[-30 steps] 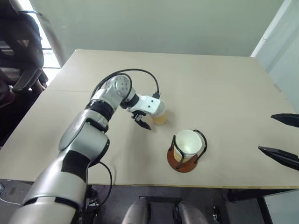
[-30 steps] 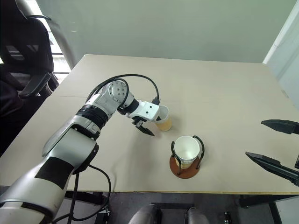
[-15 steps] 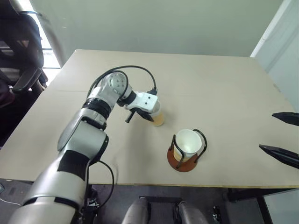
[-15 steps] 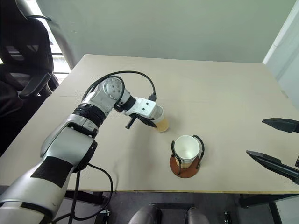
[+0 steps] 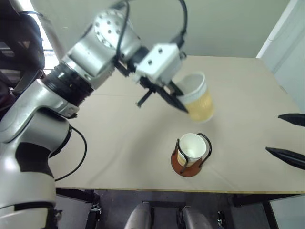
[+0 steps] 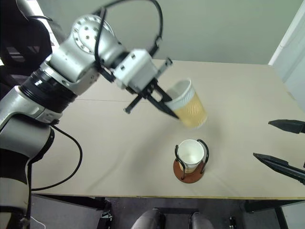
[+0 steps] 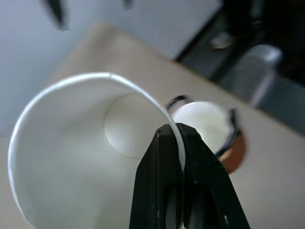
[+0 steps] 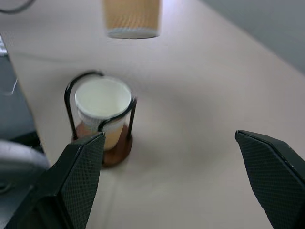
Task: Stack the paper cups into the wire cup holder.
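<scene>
I need to let go of the lifted paper cup with my left gripper inside the upright cup (image 5: pixel 192 146) (image 7: pixel 204 125) between the holder's black loops.
A paper cup (image 5: pixel 199 98) with a tan ribbed sleeve hangs tilted in the air, above and just behind the wire cup holder (image 5: pixel 188 168). My left gripper (image 5: pixel 181 106) is shut on its white rim (image 7: pixel 177 143), one finger inside the cup and one outside. The holder stands near the table's front edge with another paper cup (image 5: pixel 192 146) upright inside its black loops. My right gripper (image 8: pixel 176 181) is open and holds nothing; it hovers off to the right of the holder (image 8: pixel 101 125). In the right wrist view the base of the lifted cup (image 8: pixel 132 18) shows above the holder.
The beige table (image 5: pixel 238 81) spreads behind and to both sides of the holder, and its front edge (image 5: pixel 143 189) runs just below the holder. A dark office chair (image 5: pixel 19 52) stands beyond the table's left end.
My left gripper closed on the cup's rim and lifted it off the table, carrying it up and to the right, over the holder. The right gripper stayed put.
</scene>
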`<state>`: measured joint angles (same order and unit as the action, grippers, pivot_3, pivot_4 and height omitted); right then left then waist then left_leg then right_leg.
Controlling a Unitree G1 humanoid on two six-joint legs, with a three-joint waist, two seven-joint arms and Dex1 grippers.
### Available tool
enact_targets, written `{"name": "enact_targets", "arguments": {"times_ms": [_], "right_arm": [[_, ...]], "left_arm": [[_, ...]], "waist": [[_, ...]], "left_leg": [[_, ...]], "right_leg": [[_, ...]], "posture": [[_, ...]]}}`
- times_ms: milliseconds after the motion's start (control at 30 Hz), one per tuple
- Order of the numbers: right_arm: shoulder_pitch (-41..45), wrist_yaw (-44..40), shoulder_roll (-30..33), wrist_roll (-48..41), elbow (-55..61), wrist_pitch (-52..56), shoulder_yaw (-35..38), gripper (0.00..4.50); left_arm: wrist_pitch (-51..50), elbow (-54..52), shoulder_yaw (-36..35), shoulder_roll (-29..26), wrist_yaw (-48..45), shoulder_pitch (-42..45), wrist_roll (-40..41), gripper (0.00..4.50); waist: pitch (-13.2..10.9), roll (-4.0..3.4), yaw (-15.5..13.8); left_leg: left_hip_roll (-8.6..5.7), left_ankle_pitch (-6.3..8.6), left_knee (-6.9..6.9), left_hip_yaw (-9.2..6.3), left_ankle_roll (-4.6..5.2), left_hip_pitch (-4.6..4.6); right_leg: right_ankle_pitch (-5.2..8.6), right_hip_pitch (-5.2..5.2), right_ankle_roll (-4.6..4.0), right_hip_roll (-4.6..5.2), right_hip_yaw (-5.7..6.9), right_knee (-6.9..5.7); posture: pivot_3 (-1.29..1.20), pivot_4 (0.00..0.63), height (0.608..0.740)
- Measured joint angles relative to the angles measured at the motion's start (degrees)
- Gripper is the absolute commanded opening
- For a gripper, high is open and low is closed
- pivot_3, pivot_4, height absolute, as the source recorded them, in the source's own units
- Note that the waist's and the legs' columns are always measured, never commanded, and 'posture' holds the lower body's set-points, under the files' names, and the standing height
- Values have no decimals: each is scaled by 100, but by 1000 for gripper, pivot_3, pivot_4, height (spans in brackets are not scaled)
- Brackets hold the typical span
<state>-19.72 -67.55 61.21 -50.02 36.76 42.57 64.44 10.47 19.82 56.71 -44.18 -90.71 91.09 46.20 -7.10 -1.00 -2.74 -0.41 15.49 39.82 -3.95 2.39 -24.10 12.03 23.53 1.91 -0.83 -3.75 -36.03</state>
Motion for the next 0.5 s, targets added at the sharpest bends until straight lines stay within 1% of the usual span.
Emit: {"name": "enact_targets", "arguments": {"times_ms": [133, 300, 400, 500], "right_arm": [[-87, -60, -106, 36, 63, 32, 291, 4500], [-253, -15, -285, 13, 325, 104, 481, 4500], [-307, 20, -370, -43, 458, 159, 615, 4500], [-369, 70, -390, -73, 524, 188, 705, 4500]], "left_arm": [[203, -36, 665, -14, 0, 160, 190, 47], [466, 0, 1188, 90, 0, 408, 282, 47], [605, 72, 1511, 211, 0, 435, 257, 47], [740, 198, 1683, 309, 0, 483, 212, 47]], "waist": [[-4, 3, 24], [-4, 0, 27], [-5, 2, 29], [-5, 2, 29]], "left_leg": [[0, -3, 5, 0, -4, 1], [-1, -3, 19, 0, -3, 1], [-1, -3, 21, 0, -3, 0], [-1, -2, 21, 0, -4, -1]], "right_leg": [[-3, 0, -7, -2, 0, 1], [10, -9, -31, -1, -4, 3], [9, -9, -31, -2, -4, 2], [9, -9, -29, -2, -4, 3]], "posture": [[0, 150, 740], [0, 150, 740], [0, 150, 740], [0, 150, 740]]}}
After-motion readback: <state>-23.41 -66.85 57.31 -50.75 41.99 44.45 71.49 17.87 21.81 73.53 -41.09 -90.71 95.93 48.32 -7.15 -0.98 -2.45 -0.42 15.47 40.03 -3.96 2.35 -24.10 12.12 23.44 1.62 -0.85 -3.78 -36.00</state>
